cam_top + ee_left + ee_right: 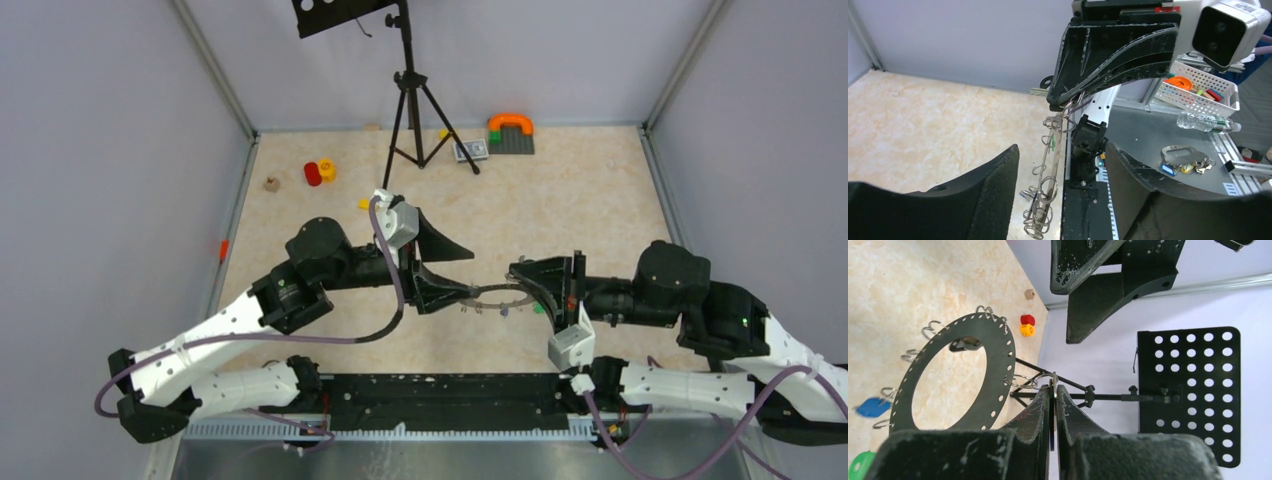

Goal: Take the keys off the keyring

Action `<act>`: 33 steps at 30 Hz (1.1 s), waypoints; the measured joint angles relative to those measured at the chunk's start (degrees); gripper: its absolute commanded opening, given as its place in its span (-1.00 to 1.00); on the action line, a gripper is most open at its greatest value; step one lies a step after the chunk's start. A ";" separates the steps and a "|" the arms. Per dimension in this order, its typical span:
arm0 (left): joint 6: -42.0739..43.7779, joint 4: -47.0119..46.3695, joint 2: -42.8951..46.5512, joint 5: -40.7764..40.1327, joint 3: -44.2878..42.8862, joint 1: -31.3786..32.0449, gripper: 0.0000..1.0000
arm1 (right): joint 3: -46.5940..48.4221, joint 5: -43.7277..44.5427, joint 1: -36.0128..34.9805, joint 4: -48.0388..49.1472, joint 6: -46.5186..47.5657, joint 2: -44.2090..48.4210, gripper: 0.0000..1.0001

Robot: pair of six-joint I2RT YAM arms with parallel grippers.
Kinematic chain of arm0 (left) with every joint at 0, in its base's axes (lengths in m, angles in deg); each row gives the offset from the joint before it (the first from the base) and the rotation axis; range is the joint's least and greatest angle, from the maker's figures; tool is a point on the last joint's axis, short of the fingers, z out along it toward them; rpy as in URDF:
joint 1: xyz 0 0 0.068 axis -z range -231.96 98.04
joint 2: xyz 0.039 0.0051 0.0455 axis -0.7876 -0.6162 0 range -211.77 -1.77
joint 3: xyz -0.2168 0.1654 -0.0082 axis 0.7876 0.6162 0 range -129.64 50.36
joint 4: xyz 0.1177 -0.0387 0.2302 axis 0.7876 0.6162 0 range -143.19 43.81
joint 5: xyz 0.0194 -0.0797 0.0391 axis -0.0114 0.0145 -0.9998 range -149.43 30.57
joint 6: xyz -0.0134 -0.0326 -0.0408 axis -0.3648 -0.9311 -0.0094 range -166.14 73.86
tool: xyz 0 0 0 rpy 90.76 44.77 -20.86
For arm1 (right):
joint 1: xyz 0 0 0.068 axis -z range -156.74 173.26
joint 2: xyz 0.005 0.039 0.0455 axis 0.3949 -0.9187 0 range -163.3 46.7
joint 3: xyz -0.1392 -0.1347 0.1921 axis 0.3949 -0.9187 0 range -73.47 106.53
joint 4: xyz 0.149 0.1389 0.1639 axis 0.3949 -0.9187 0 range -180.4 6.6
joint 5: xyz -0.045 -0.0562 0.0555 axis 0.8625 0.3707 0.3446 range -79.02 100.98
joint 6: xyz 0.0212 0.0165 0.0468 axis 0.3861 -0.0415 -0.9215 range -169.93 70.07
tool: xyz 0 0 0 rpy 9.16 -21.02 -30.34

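The open fingers of the robot's left gripper are short of the split ring at the right gripper, so the left gripper will move in and pinch the keyring [1007,380] beside it.
The keyring [998,347] is a flat grey ring with holes along its rim and several wire split rings. It hangs between both grippers in the top view [495,288]. My right gripper [1053,388] is shut on a thin silver key [1053,382] whose split ring links to the keyring. A blue-tagged key [870,407] and a green-tagged key [860,465] hang on the near rim. My left gripper [1062,147] is open; the keyring [1054,160] stands edge-on between its fingers [978,200], touching neither that I can tell.
A black tripod stand [405,100] rises at the back. Red and yellow pieces [320,172], a small wooden block [270,184] and an orange arch on a grey plate [511,130] lie far back. A white basket [1198,90], a bottle [1205,121] and another key bunch [1183,160] lie off-table.
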 measured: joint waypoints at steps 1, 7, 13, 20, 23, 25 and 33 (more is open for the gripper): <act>0.15 -0.85 -0.07 0.50 0.13 0.00 0.45 | 0.00 0.00 0.00 0.07 0.33 0.00 -1.00; 1.42 -5.18 -2.69 3.82 0.22 0.00 0.56 | -0.04 -1.05 0.00 0.92 4.02 0.07 -1.00; 1.62 -7.78 -6.16 7.23 0.22 0.00 0.57 | -0.04 -2.62 0.00 3.13 8.92 0.33 -1.00; 0.94 -11.54 -9.42 10.21 0.11 0.00 0.52 | 0.52 -3.26 0.00 3.28 13.77 -0.63 -1.00; -0.13 -13.29 -10.58 11.93 -0.22 0.00 0.45 | 1.22 -3.23 0.00 3.15 14.93 -1.46 -1.00; -0.72 -14.69 -11.06 13.22 -0.28 0.00 0.38 | 1.22 -3.23 0.00 3.13 15.54 -1.51 -1.00; -3.06 -18.53 -12.26 17.97 -0.48 0.00 0.03 | 1.22 -3.23 0.00 3.23 16.35 -1.40 -1.00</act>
